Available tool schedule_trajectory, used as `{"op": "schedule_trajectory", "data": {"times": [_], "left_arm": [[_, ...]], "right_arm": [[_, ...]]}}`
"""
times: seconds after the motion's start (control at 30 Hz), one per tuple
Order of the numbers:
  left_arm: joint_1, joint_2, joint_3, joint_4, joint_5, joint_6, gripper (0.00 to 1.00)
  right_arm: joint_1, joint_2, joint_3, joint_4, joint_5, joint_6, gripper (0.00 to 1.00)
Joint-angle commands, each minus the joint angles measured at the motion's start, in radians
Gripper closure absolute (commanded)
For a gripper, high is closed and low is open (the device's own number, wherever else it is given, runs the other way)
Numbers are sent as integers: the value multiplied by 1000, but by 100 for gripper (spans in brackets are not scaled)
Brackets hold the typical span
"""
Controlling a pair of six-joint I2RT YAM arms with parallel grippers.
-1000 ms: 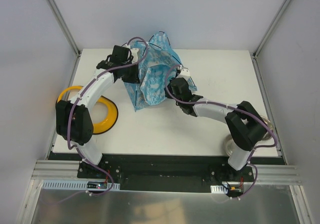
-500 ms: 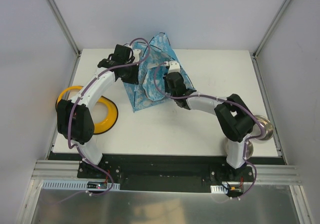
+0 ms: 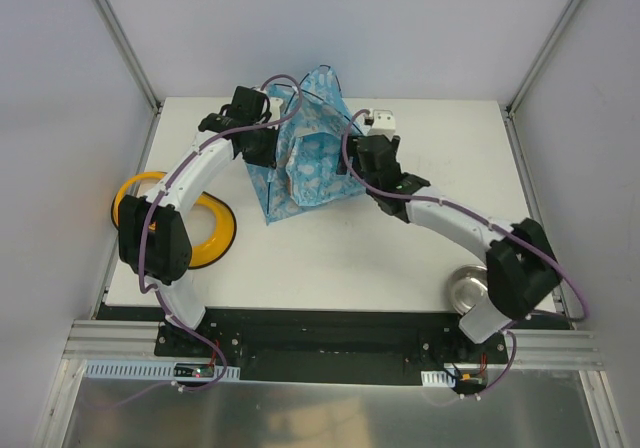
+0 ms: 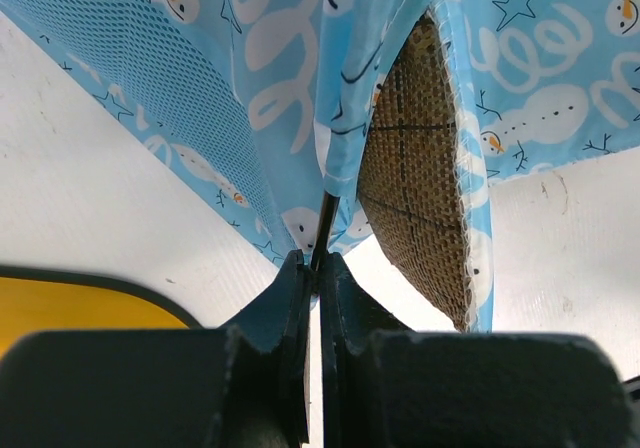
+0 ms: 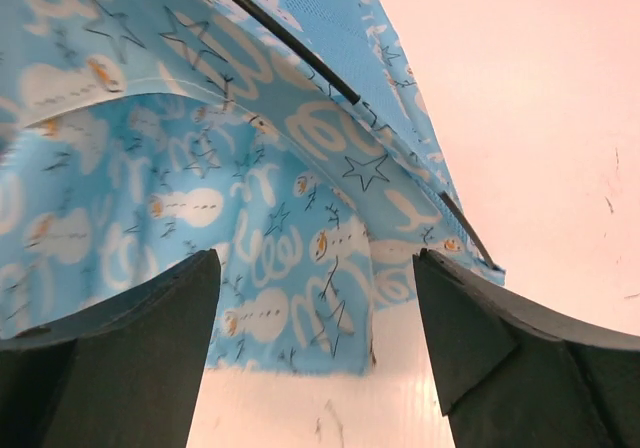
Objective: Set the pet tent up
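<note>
The mat's corner sticks out past the tent's opening, so my right gripper needs to pinch the mat's edge (image 5: 370, 308) and tuck it inside the tent.
The pet tent (image 3: 312, 154) is a light blue snowman-print heap, partly raised, at the back middle of the white table (image 3: 330, 253). My left gripper (image 3: 266, 152) is at the tent's left side. In the left wrist view my left gripper (image 4: 320, 266) is shut on a thin black pole (image 4: 325, 226) that runs up into the tent fabric (image 4: 280, 78); a brown mesh panel (image 4: 415, 168) shows beside it. My right gripper (image 3: 347, 158) is at the tent's right side. In its own view my right gripper (image 5: 317, 263) is open, with the tent cloth (image 5: 200, 198) just beyond the fingertips, apart from them.
A yellow double-bowl stand, its holes empty (image 3: 218, 236), lies at the table's left edge under my left arm, its edge also showing in the left wrist view. A metal bowl (image 3: 466, 290) sits near the front right, by my right arm's base.
My right gripper has opened and let go of the tent, drawing back to the right. The right arm's elbow swung outward. The left gripper has stayed shut on the pole.
</note>
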Motion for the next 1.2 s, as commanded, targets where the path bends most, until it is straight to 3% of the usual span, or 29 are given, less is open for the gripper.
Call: {"op": "schedule_trajectory", "data": {"times": [0.0,0.13,0.27,0.67,0.73,0.8,0.9,0.93,1.17], "left_arm": [[-5,10,28,-52,-31,-29,100],[-5,4,24,-53,-40,-47,100],[-5,-4,13,-53,-37,-63,100],[-5,-6,-10,-53,3,-79,100],[-5,-6,-9,-53,4,-80,100],[-5,-6,-6,-53,6,-76,100],[-5,-9,-6,-53,11,-72,100],[-5,-12,-7,-53,12,-67,100],[-5,-25,-19,-69,41,-34,100]], "right_arm": [[-2,-167,-35,-129,-100,155,16],[-2,-207,-101,-194,-122,520,15],[21,-160,-205,-64,-107,755,15],[39,112,-166,274,-81,694,18],[38,138,-141,271,-73,687,29],[39,150,-115,263,-79,673,48],[41,149,-90,245,-53,615,92],[36,144,-80,240,-53,575,100],[10,178,35,189,-94,178,100]]}}
